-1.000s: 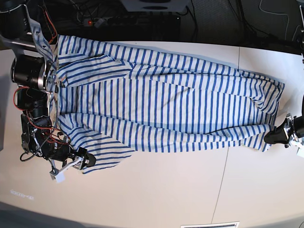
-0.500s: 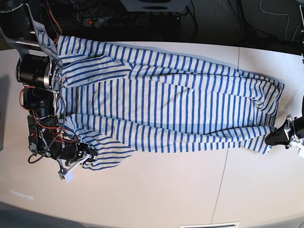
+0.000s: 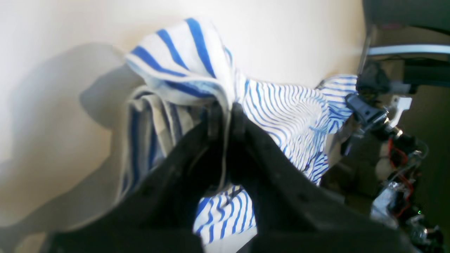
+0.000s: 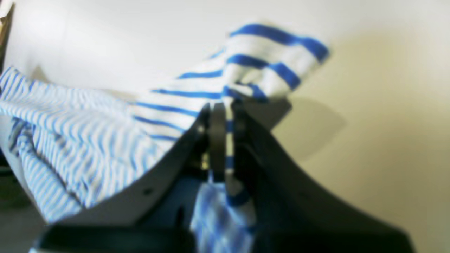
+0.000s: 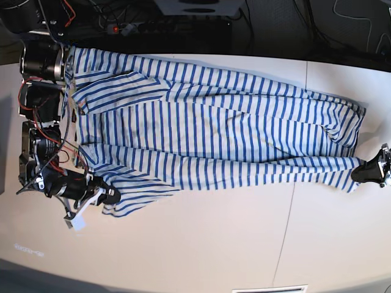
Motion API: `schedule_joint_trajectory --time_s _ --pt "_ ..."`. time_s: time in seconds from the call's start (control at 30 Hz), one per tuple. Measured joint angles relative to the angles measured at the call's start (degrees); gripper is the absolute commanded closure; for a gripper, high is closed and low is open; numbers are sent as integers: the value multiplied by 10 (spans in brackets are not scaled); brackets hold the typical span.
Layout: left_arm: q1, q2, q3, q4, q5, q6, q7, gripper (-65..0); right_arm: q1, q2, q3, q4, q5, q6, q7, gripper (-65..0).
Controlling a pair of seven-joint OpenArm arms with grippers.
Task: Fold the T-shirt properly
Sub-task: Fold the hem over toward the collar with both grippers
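My left gripper needs to take the hem's layers together [image 5: 349,145] and pull the T-shirt clear, because the T-shirt's sleeve end is lying close against my right gripper's arm.
The T-shirt [image 5: 214,128], white with thin blue stripes, lies stretched lengthwise across the white table [image 5: 244,244]. In the base view my right gripper [image 5: 110,196] is at the shirt's lower left corner, shut on the fabric near a sleeve. The right wrist view shows its jaws [image 4: 223,105] pinching a striped fold [image 4: 267,63]. My left gripper [image 5: 361,173] is at the far right, shut on the shirt's bottom corner. Seen from the left wrist, the gripper [image 3: 225,112] clamps a bunched edge of cloth [image 3: 182,59] just above the table.
A power strip and cables [image 5: 171,27] lie beyond the table's far edge. The right arm's body [image 5: 43,122] runs along the table's left edge, over the shirt's end. A seam [image 5: 287,226] crosses the tabletop. The other arm [image 3: 379,116] shows in the left wrist view.
My right gripper has shut on the shirt's lower left corner and shifted slightly up. The left gripper has pulled a little to the right, and the shirt's near edge is now straighter.
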Motion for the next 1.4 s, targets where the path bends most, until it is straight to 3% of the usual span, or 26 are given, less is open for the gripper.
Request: schedule_joint_trajectory --time_s 0.53,0.87,0.9,0.97,1.0,1.03,1.1,1.17,1.4 --pt "20 -8 5 5 -4 0 1 0 -193 83 -3 221 33 0 -17 0" --pt "59 -8 7 18 -1 0 3 0 -251 86 1 267 30 0 -24 0" --pt "60 -8 7 18 -1 0 3 -27 -251 86 1 267 30 0 -35 0" --pt "61 -8 7 18 -1 0 3 -182 -251 86 1 267 19 0 -36 0" --pt "61 -8 7 18 -1 0 3 -258 -251 86 1 267 17 0 -36 -29" --pt "62 -8 7 18 -1 0 1 -314 -251 86 1 267 12 0 -36 -104" --pt "62 -8 7 18 0 0 0 -338 -251 87 1 267 10 0 -43 -249" --pt "62 -8 7 18 -1 0 0 -338 -251 87 1 266 10 0 -43 -326" --pt "63 -23 7 38 1 0 0 -337 -253 86 12 295 21 0 -47 -330"
